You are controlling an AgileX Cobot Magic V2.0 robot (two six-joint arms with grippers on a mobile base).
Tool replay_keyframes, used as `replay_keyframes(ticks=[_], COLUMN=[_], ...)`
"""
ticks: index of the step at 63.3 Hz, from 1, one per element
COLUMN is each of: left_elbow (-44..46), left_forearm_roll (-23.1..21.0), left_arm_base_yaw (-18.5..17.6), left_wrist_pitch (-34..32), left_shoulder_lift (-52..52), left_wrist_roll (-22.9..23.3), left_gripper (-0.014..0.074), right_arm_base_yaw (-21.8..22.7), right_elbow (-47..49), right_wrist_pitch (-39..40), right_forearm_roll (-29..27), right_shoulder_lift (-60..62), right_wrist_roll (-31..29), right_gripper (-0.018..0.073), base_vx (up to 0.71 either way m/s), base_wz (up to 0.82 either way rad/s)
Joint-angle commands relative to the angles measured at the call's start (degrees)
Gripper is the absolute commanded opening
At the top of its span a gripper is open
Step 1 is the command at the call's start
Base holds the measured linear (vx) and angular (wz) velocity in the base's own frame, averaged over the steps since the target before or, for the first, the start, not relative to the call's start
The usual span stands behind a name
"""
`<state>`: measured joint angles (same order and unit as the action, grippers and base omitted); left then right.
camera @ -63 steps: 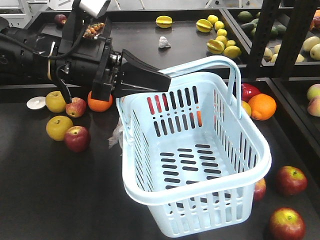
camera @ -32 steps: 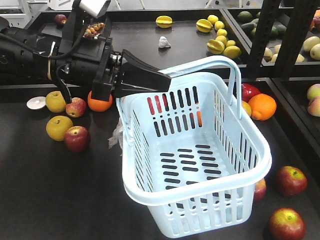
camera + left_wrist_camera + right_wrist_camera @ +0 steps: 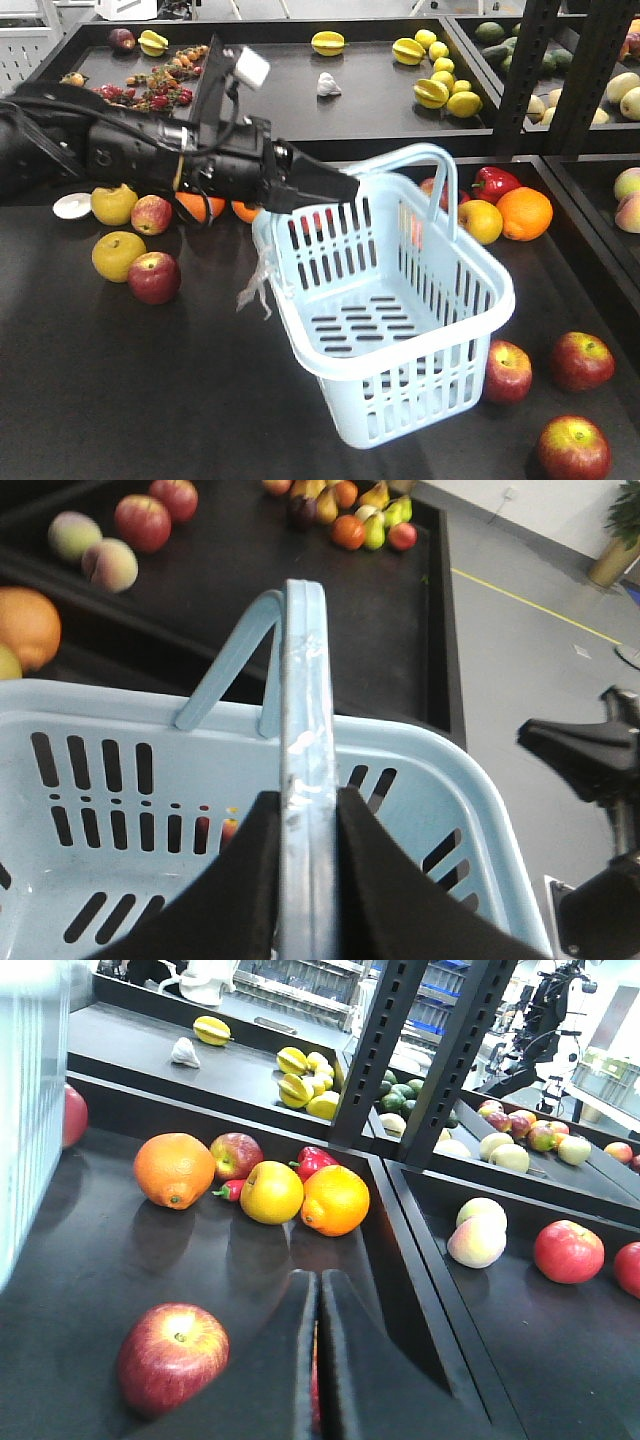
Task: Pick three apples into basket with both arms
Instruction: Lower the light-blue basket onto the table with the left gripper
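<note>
My left gripper is to go to a spot close beside the nearest dark red apple. Next, I let go of the pale blue basket, now hanging tilted over the table, on the dark table (image 3: 374,352) there.
The pale blue basket (image 3: 400,330) hangs tilted over the dark table, empty. My left gripper (image 3: 340,186) is shut on its hoop handle (image 3: 303,680), and the black fingers (image 3: 250,880) press both sides of it. Three dark red apples lie to the basket's right: one beside its wall (image 3: 508,371), one farther right (image 3: 583,360), one at the front (image 3: 573,449). In the right wrist view my right gripper (image 3: 318,1280) is shut and empty, low over the table, with a red apple (image 3: 172,1357) just left of it. A red sliver shows behind its fingers.
Two more red apples (image 3: 153,277) and yellow apples (image 3: 118,255) lie at the left. Oranges (image 3: 524,213), a yellow apple (image 3: 481,221) and a red pepper (image 3: 495,184) sit behind the basket. A raised divider (image 3: 400,1210) and black shelf posts (image 3: 520,70) bound the right side.
The left arm has swung and carried the basket back and to the right, lower toward the table. The apple beside its right wall now shows fully.
</note>
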<state>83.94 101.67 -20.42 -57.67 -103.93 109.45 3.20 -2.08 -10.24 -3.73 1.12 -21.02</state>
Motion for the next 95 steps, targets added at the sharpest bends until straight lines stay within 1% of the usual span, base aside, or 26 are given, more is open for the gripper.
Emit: replay_keyframes(ticks=[1, 6, 19, 31, 39, 52, 61, 66, 74, 78, 83, 86, 91, 95], left_elbow=[1.8, 1.8, 1.8, 1.8, 3.0, 7.3, 7.8, 7.8, 7.8, 7.8, 7.8, 7.8, 7.8, 7.8], left_forearm_roll=[2.1, 2.1, 2.3, 2.2, 2.2, 2.6, 2.6, 2.6, 2.6, 2.5, 2.5, 2.5, 2.6, 2.6], left_arm_base_yaw=[-0.2, -0.2, -0.2, -0.2, -0.2, -0.2, -0.2, -0.2, -0.2, -0.2, -0.2, -0.2, -0.2, -0.2], left_wrist_pitch=[0.0, 0.0, 0.1, -0.4, -1.5, -2.9, -2.8, -2.8, -3.0, -3.0, -3.0, -3.1, -3.2, -3.9], left_shoulder_lift=[0.3, -1.5, -3.8, -6.2, -7.3, -9.9, -11.1, -11.7, -12.3, -12.3, -12.3, -12.3, -12.3, -12.3], left_wrist_roll=[0.3, -0.5, -5.8, -6.4, -9.6, -9.0, -8.9, -8.9, -8.8, -8.8, -8.6, -8.3, -6.0, -4.2], left_gripper=[-0.0008, -0.0008, -0.0008, -0.0008, -0.0008, -0.0006, 0.0004, 0.0025, 0.0116, 0.019, 0.0328, 0.0393, 0.0509, 0.0575], right_arm_base_yaw=[0.3, 0.3, 0.3, 0.3, 0.3, 0.3, 0.3, 0.3, 0.3, 0.3, 0.3, 0.3, 0.3, 0.3], right_elbow=[-0.1, -0.1, -0.1, -0.1, -0.1, -0.1, -0.1, -0.1, -0.1, -0.1, -0.1, -0.1, -0.1, -0.1], right_wrist_pitch=[4.4, 4.4, 4.4, 4.4, 4.4, 4.2, 4.2, 4.2, 4.2, 4.2, 4.2, 4.2, 4.2, 4.2], right_forearm_roll=[0.3, 0.3, 0.3, 0.3, 0.3, 0.3, 0.3, 0.3, 0.3, 0.3, 0.3, 0.3, 0.3, 0.3], right_shoulder_lift=[0.0, 0.0, 0.0, 0.0, 0.0, 0.0, 0.0, 0.0, 0.0, 0.0, 0.0, 0.0, 0.0, 0.0], right_wrist_roll=[-0.4, -0.4, -0.4, -0.4, -0.4, -0.4, -0.4, -0.4, -0.4, -0.4, -0.4, -0.4, -0.4, -0.4], right_gripper=[-0.0003, -0.0003, -0.0003, -0.0003, -0.0003, -0.0003, -0.0003, -0.0003, -0.0003, -0.0003, -0.0003, -0.0003, -0.0003, -0.0003], base_vx=[0.0, 0.0, 0.0, 0.0, 0.0, 0.0, 0.0, 0.0, 0.0, 0.0, 0.0, 0.0, 0.0, 0.0], base_wz=[0.0, 0.0, 0.0, 0.0, 0.0, 0.0, 0.0, 0.0, 0.0, 0.0, 0.0, 0.0, 0.0, 0.0])
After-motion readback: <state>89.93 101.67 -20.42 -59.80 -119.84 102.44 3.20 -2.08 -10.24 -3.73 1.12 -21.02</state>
